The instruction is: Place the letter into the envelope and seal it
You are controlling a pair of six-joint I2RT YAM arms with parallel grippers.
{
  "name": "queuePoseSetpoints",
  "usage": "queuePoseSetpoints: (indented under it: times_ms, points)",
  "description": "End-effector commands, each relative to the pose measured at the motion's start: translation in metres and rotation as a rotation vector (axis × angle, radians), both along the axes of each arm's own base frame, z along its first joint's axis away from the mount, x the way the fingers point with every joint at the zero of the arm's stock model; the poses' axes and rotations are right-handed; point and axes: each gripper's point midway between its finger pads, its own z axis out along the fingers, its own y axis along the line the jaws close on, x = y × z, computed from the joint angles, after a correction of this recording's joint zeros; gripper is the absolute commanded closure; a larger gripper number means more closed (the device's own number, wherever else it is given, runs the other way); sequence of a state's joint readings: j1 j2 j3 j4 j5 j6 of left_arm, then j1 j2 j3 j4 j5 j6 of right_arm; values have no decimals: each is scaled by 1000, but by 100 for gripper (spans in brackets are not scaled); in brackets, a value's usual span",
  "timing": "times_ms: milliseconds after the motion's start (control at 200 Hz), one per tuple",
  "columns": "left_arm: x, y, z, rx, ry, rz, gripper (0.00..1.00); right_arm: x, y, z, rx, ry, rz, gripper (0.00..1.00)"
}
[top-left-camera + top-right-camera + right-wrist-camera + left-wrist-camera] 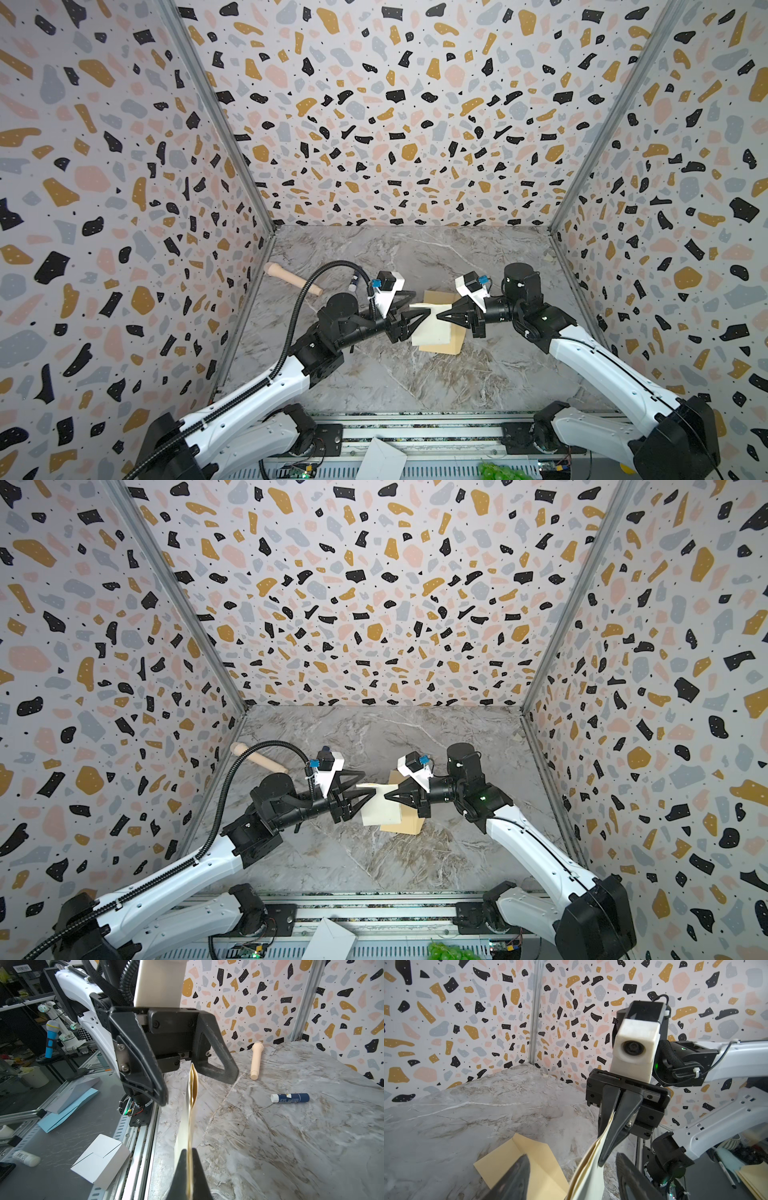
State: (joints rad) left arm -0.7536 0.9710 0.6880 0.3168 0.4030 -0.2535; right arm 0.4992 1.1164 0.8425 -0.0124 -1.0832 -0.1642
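Note:
My right gripper has the letter's upper corner, so next my left gripper steadies the letter while my right gripper takes the letter's side edge's middle (449, 327).
The letter (430, 328) (380, 810), a folded cream sheet, hangs on edge just above the table. My right gripper (439, 316) (386, 796) (189, 1150) is shut on its right edge. In the right wrist view the letter (190, 1093) runs straight away from those jaws. My left gripper (419, 304) (369, 784) (573, 1156) is open, its fingers (513, 1178) standing either side of the letter's (588, 1176) left edge without gripping it. The tan envelope (446, 347) (405, 824) (542, 1165) lies flat on the marble table (399, 374) beneath the letter, flap end at the far side.
A wooden roller (293, 280) (256, 1059) and a blue glue stick (353, 284) (289, 1097) lie at the far left. Terrazzo walls close three sides. A white paper piece (382, 459) and a white box (101, 1161) sit beyond the front rail.

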Motion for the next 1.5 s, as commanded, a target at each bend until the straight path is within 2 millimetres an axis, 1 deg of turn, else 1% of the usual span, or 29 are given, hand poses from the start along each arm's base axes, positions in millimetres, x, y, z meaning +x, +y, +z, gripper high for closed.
queuePoseSetpoints:
  times_ms: [0,170,220,295,335,380,441,541,606,666,726,811,901,981,1051,1141,1186,1211,1242,1282,1332,1387,1457,1497]
  points:
    - [-8,-3,22,-59,-60,-56,50,-4,-1,22,37,-56,27,100]
    - [-10,-3,23,-93,-61,-62,78,3,0,24,41,-58,-9,100]
    - [-9,-3,23,-97,-58,-56,88,4,0,26,45,-62,-17,100]
    - [-7,-3,24,-111,-50,-48,100,7,-1,28,56,-67,-37,93]
    - [-6,-2,25,-126,-39,-43,100,9,-2,31,65,-68,-52,88]
    - [-6,-2,29,-152,-30,-42,100,11,-3,34,79,-67,-72,80]
    - [-7,-1,36,-198,-21,-45,100,13,-6,37,103,-59,-104,75]
    - [-7,4,49,-290,-5,-38,100,15,-14,40,163,-26,-158,63]
    - [-9,5,57,-337,4,-50,100,12,-18,41,213,-1,-171,59]
    - [-10,6,62,-369,13,-58,100,10,-22,41,251,27,-184,58]
    - [-11,6,65,-392,21,-69,100,6,-23,40,277,52,-177,59]
    - [-12,5,67,-411,30,-78,100,1,-24,41,303,83,-152,64]
    - [-11,3,66,-414,39,-85,100,-1,-23,41,318,129,-132,65]
    - [-10,2,64,-416,46,-90,100,-2,-21,40,330,156,-118,75]
    - [-7,0,60,-407,58,-83,100,-1,-20,40,339,174,-115,85]
    - [-3,-1,54,-394,70,-65,100,1,-20,40,343,190,-123,96]
    - [0,-1,49,-384,76,-51,100,3,-20,39,343,194,-133,100]
    - [1,-1,47,-374,78,-42,100,4,-20,38,341,198,-141,100]
    - [3,-1,44,-361,76,-30,94,6,-20,38,340,198,-154,100]
    - [7,-1,40,-337,75,-9,82,10,-21,36,335,198,-182,100]
    - [12,0,35,-287,65,30,66,19,-24,33,325,204,-249,100]
    - [23,4,25,-217,64,104,50,34,-32,28,300,202,-376,100]
    - [37,14,9,-120,76,212,37,54,-47,12,235,225,-563,100]
    - [41,19,0,-75,83,255,30,63,-56,2,199,243,-656,100]
